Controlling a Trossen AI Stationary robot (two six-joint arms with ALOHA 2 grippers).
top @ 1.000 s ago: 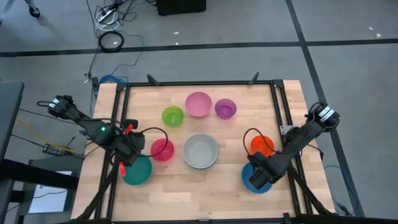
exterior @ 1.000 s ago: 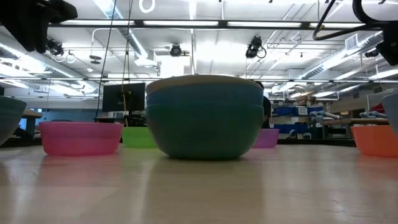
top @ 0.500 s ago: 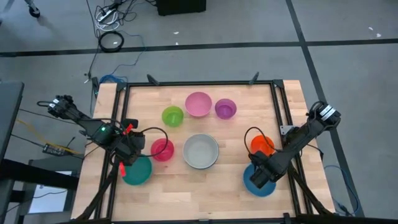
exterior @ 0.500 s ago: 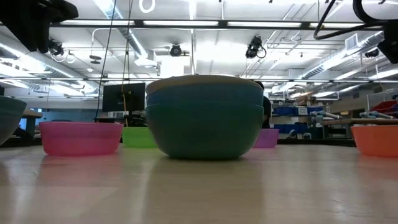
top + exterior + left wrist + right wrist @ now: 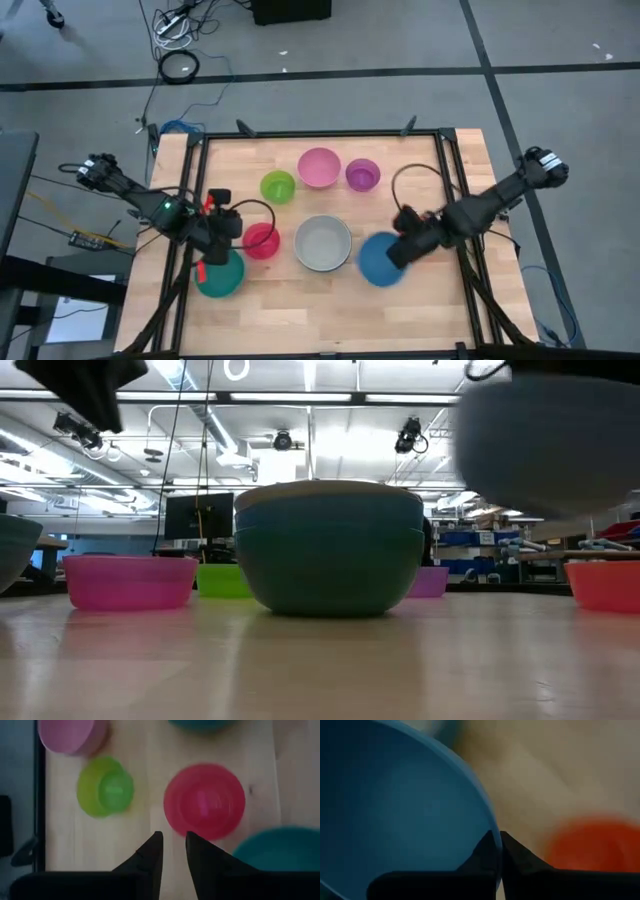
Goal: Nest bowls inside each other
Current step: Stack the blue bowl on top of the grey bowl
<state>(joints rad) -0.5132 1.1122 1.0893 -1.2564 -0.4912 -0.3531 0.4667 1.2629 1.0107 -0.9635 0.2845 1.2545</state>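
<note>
I need to use my right gripper to set the blue bowl, still hanging above the table, down inside the pale grey-white bowl (image 5: pixel 323 242) beside the magenta bowl.
My right gripper (image 5: pixel 399 255) is shut on a blue bowl (image 5: pixel 378 262), which hangs above the table just right of the pale grey-white bowl (image 5: pixel 323 243); the low view shows the blue bowl (image 5: pixel 550 440) in the air. My left gripper (image 5: pixel 172 836) hovers open with a narrow gap, holding nothing, between the magenta bowl (image 5: pixel 261 241) and the teal bowl (image 5: pixel 220 276). Pink (image 5: pixel 319 167), purple (image 5: pixel 363 175) and lime green (image 5: pixel 278 187) bowls rest on their bases near the far edge. An orange bowl (image 5: pixel 590 845) stands below my right arm. My right gripper pinches the blue bowl's rim (image 5: pixel 487 820) on the bowl's right side, one finger inside the bowl and one outside its wall. The fingers slant down from the table's right. The bowl is lifted clear of the table, mouth up.
The wooden table (image 5: pixel 300 315) has a black frame along its edges. Bare wood lies along the near edge and at the near right corner. In the low view the central bowl (image 5: pixel 330 550) shows as a nested stack. Cables lie on the floor beyond the far edge.
My right gripper has shut on the blue bowl's rim, then risen and swung toward the table's left and far side. The blue bowl has left the near right corner, lifted clear, and now hangs beside the grey-white bowl.
</note>
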